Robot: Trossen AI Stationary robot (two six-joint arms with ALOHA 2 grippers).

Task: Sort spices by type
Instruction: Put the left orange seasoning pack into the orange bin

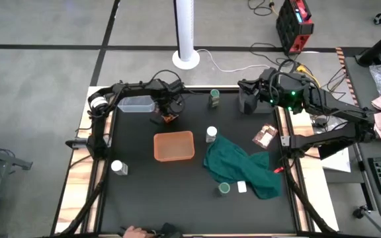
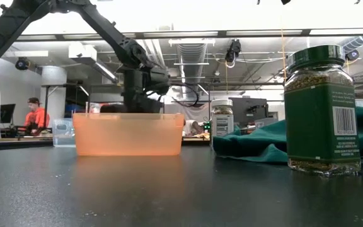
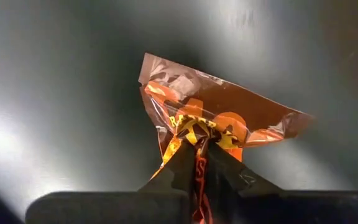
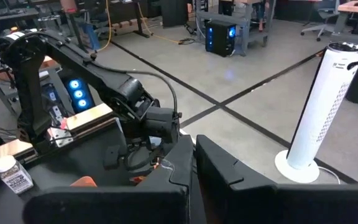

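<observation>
My left gripper is to release the orange-red packet. It will let go inside the orange tub [image 1: 180,147], toward the green cloth.
My left gripper [image 1: 169,114] is at the table's far side, between the clear tub [image 1: 136,104] and the orange tub [image 1: 174,146], shut on an orange-red foil packet [image 3: 216,118]. My right gripper [image 1: 248,100] waits shut at the far right edge and touches nothing. A green-capped jar [image 1: 214,99] stands at the far edge. A second green-capped jar [image 1: 224,189] stands by the green cloth [image 1: 240,165]. One white-capped jar [image 1: 211,134] stands beside the orange tub, another [image 1: 118,167] near the left edge. A brown packet [image 1: 265,135] lies flat on the right. My left gripper pinches the orange-red packet between its two fingers [image 3: 180,163] at the middle of one edge [image 3: 197,144]. The fingers come from above, pointing down. The rest of the packet spreads out crumpled beyond the fingertips; whether it touches the table I cannot tell.
A small white block [image 1: 242,187] lies by the cloth's near edge. In the low view the near green-capped jar [image 2: 323,110] looms on the right and the orange tub [image 2: 128,133] hides the left gripper. A hand [image 1: 134,231] shows at the near edge.
</observation>
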